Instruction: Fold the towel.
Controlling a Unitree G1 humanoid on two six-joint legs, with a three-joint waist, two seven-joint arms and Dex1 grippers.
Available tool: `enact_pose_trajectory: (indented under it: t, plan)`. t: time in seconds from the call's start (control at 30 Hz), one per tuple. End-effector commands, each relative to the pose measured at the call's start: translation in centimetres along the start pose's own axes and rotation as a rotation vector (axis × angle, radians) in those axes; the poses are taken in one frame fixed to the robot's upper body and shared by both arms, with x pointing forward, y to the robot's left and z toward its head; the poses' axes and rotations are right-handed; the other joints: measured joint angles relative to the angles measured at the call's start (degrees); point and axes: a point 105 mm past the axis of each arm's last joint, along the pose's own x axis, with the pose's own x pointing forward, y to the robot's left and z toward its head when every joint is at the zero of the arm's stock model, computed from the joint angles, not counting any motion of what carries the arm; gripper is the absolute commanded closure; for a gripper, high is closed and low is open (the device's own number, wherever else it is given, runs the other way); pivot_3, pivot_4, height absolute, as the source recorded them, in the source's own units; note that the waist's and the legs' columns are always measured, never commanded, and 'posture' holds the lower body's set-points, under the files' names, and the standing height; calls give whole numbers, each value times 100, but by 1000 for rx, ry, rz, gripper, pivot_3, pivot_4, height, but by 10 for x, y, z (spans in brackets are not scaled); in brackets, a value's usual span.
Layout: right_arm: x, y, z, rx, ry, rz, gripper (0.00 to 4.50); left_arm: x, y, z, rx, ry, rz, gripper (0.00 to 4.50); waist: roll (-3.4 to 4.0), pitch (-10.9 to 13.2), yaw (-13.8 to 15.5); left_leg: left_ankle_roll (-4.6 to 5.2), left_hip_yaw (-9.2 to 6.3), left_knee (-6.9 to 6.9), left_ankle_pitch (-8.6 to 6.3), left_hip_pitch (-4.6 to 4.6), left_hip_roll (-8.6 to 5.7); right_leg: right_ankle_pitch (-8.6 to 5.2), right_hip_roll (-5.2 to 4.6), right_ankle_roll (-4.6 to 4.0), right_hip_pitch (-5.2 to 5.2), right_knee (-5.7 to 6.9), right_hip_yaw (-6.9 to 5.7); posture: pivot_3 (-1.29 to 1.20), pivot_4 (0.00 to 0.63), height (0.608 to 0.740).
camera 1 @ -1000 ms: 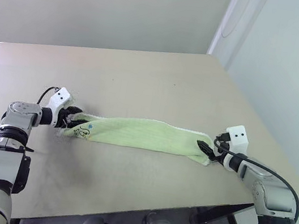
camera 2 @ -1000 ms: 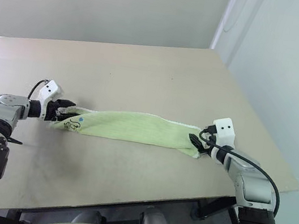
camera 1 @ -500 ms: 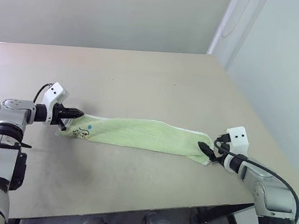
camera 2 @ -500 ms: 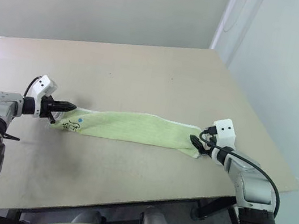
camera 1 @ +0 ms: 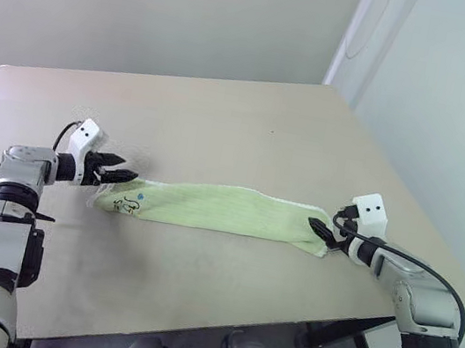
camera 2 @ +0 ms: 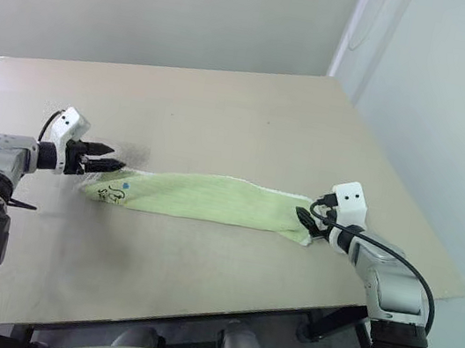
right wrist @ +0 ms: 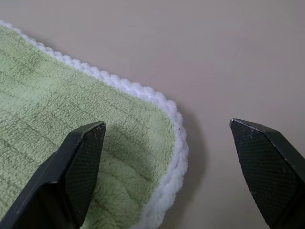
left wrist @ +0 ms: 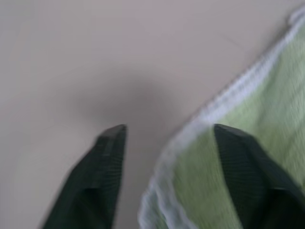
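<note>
I need to pinch the towel's far corner [left wrist: 167, 160] with my left gripper and pull it out square before folding, because the towel's white edge slants in at the towel's printed end.
The towel [camera 1: 218, 209] is a light lime-green strip with white edging, lying stretched left to right on the tan table [camera 1: 222, 128]. A small dark printed figure [camera 1: 129, 203] marks its left end. My left gripper [camera 1: 127, 171] hovers open just above and beside that end, holding nothing. In the left wrist view the towel's white-edged corner [left wrist: 190, 129] lies beneath the spread fingers [left wrist: 107, 157]. My right gripper [camera 1: 319, 231] stands open at the towel's right end. In the right wrist view the towel's corner [right wrist: 124, 124] sits between its fingers [right wrist: 83, 152], not pinched.
The table's front edge [camera 1: 216, 323] runs close below the towel, and its right edge [camera 1: 432, 261] passes just beyond my right arm. Bare tabletop stretches behind the towel up to a plain wall [camera 1: 170, 12].
My left gripper closed at the towel's left end, then opened and rose slightly, drawing back a little to the left. The towel's left end stays on the table. My right arm kept still.
</note>
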Motion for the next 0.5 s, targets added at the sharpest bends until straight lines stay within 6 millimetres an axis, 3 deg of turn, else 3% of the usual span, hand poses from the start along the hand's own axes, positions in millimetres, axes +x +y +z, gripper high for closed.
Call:
enact_pose_trajectory:
  t: [0.03, 0.37, 0.5]
  plan:
    - [-4, -5, 15, -15, -53, -25, 112, -4, 5, 8, 22, 9, 15, 12, 0, 0, -19, 0, 0, 0, 0, 0, 0, 0, 0, 0, 0, 0, 0, 0, 0, 740]
    - [-5, -8, 12, -18, -43, -46, 112, 5, 0, -9, 58, 108, 7, 12, 0, 0, -2, 0, -1, 0, 0, 0, 0, 0, 0, 0, 0, 0, 0, 0, 0, 740]
    - [-5, -9, 11, -20, -39, -51, 112, 4, 1, -9, 46, 107, 13, 896, 0, 0, -4, 0, 0, 0, 0, 0, 0, 0, 0, 0, 0, 0, 0, 0, 0, 740]
